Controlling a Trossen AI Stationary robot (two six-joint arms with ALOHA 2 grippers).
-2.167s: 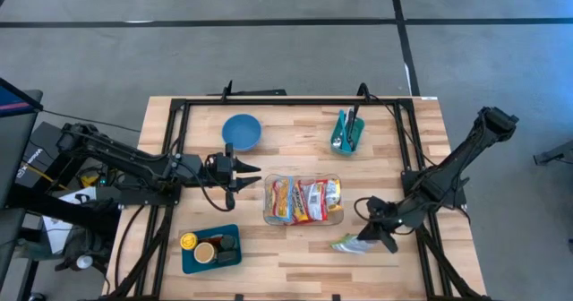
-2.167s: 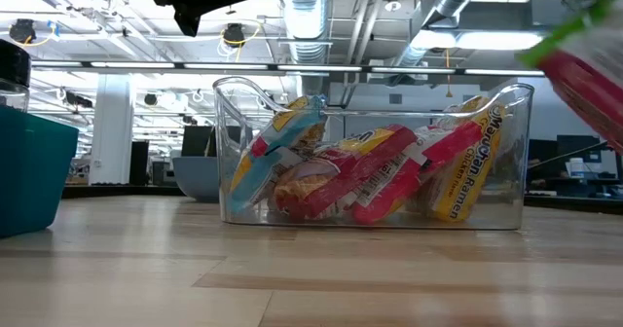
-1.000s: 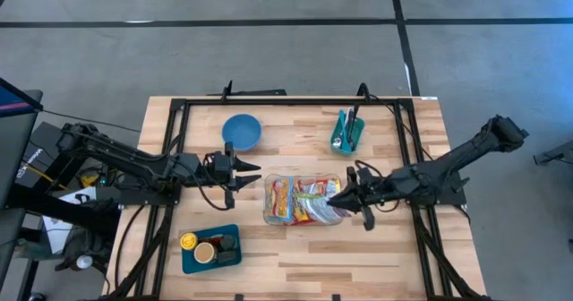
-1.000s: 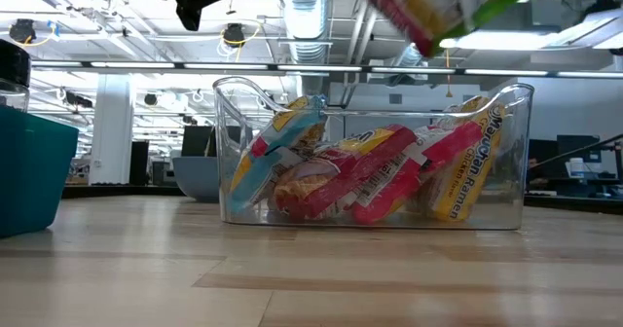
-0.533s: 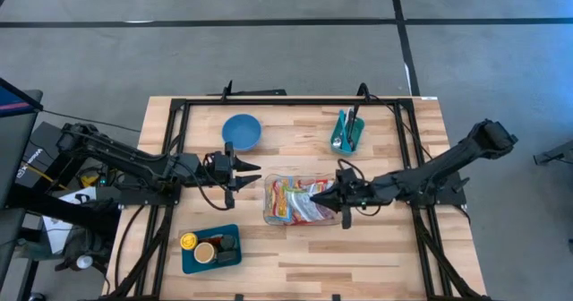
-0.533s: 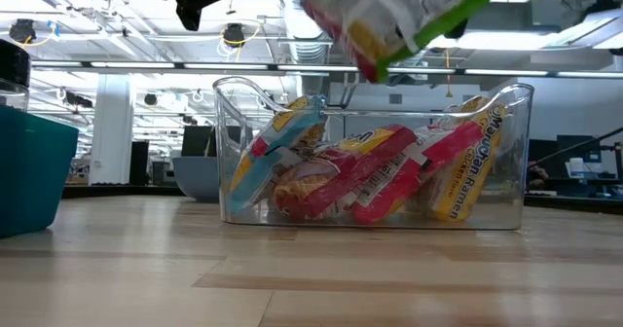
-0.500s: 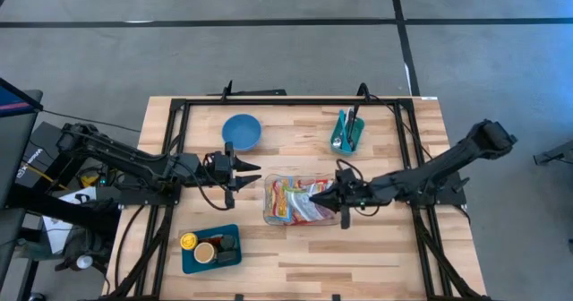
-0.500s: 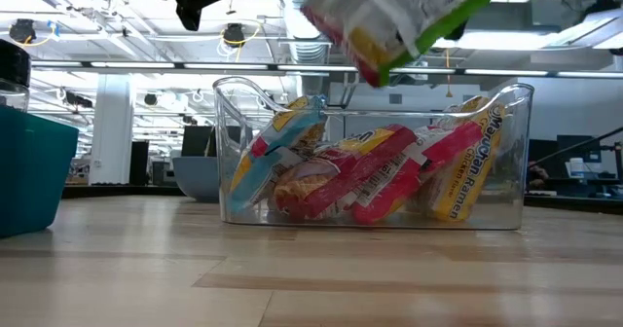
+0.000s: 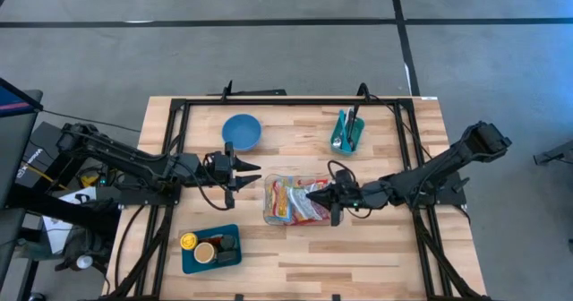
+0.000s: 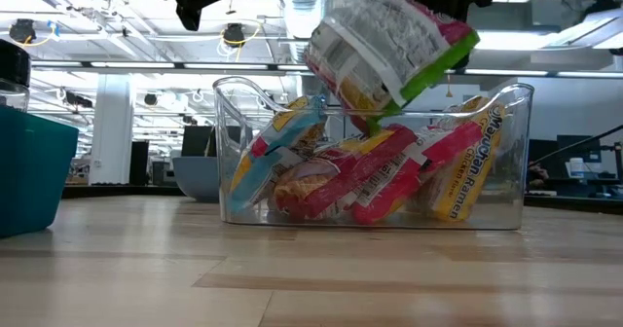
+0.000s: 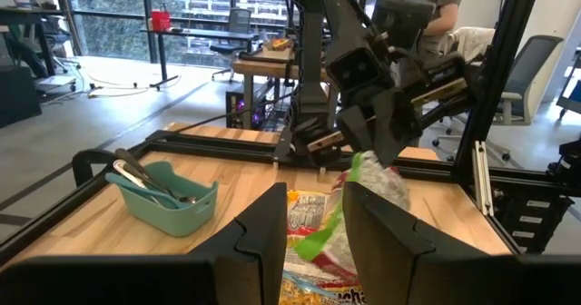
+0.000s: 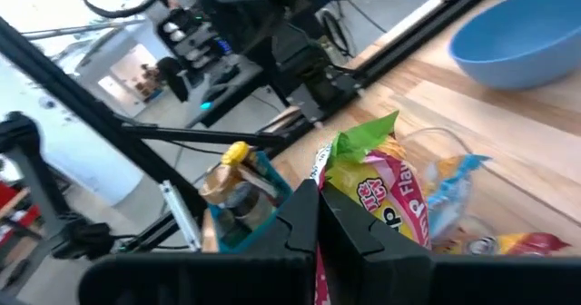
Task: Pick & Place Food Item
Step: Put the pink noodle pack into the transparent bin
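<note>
The robot's right gripper needs to release the packet, now hanging above the bin, onto the other ramen packets in the middle of the clear plastic bin [image 9: 310,204].
A clear plastic bin [image 10: 226,152] stands mid-table, with several ramen packets [image 10: 389,176] leaning inside it. Above it hangs another packet [image 10: 389,54], white and red with a green edge, with my right gripper [image 9: 317,196] shut on it. The packet's lower corner dips to about the bin's rim in the low view. My left gripper [image 9: 258,175] is level just left of the bin. It is open with nothing between its fingers [image 11: 263,241]. My right gripper pinches the packet between its two fingers near its green end [image 12: 363,143]. The fingers reach in from the table's right, nearly level. The packet is lifted clear and tilted, hanging over the bin's right half.
A blue bowl [image 9: 242,131] sits at the far left-centre and a teal caddy with utensils [image 9: 347,133] at the far right-centre. A teal tray with jars [image 9: 211,249] is near the front left. A black frame [image 9: 179,108] rims the table.
My right gripper has gone toward the table's left and up, over the bin, rolling as it went. The packet has come along, sinking from above the right of the bin to about its rim and tipping more steeply.
</note>
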